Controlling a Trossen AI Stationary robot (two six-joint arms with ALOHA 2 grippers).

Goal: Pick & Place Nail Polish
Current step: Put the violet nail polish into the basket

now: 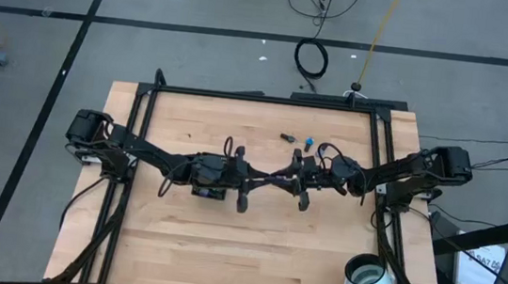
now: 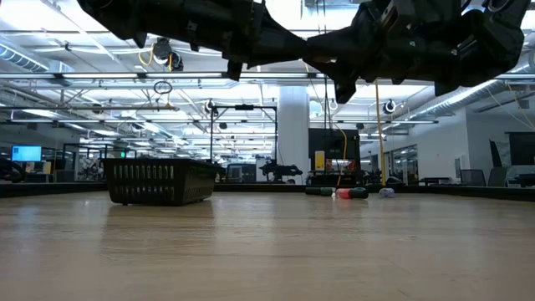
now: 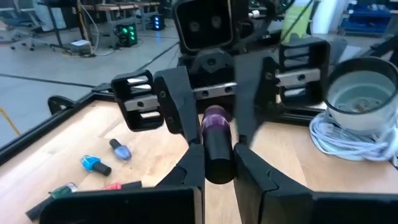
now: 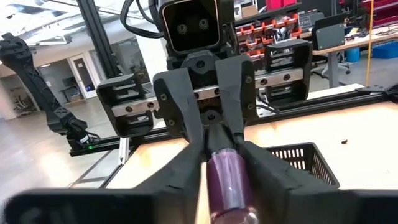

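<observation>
My left gripper is going to release the purple nail polish bottle inside the black slotted basket [image 1: 216,171], toward the basket's far end.
My two grippers meet nose to nose above the middle of the table, left [image 1: 271,178] and right [image 1: 294,174]. Between them is one nail polish bottle [image 3: 216,140] with a purple body and a black cap, clear of the table. The left gripper is shut on it; the right gripper is opening. Several other bottles lie loose on the wood toward the far edge: a dark one [image 1: 288,137] and a blue one [image 1: 310,141]. The left wrist view shows blue [image 3: 121,150], teal [image 3: 94,164], green [image 3: 62,188] and red [image 3: 122,185] bottles. My left gripper pinches the bottle's black cap [image 3: 217,163] between its two fingers. The fingers come level from the table's left and lie along the bottle. The bottle is level and lifted clear. My right gripper is opening around the purple body [image 4: 229,180] between its two fingers. The fingers come level from the table's right and lie along the bottle. The cap end points away into the left gripper's fingers [image 4: 186,115].
A black slotted basket [image 2: 159,181] stands on the table below the left arm; it also shows in the right wrist view [image 4: 300,159]. A white cup with coiled cable [image 1: 368,283] sits at the near right corner. A black frame [image 1: 268,99] borders the table.
</observation>
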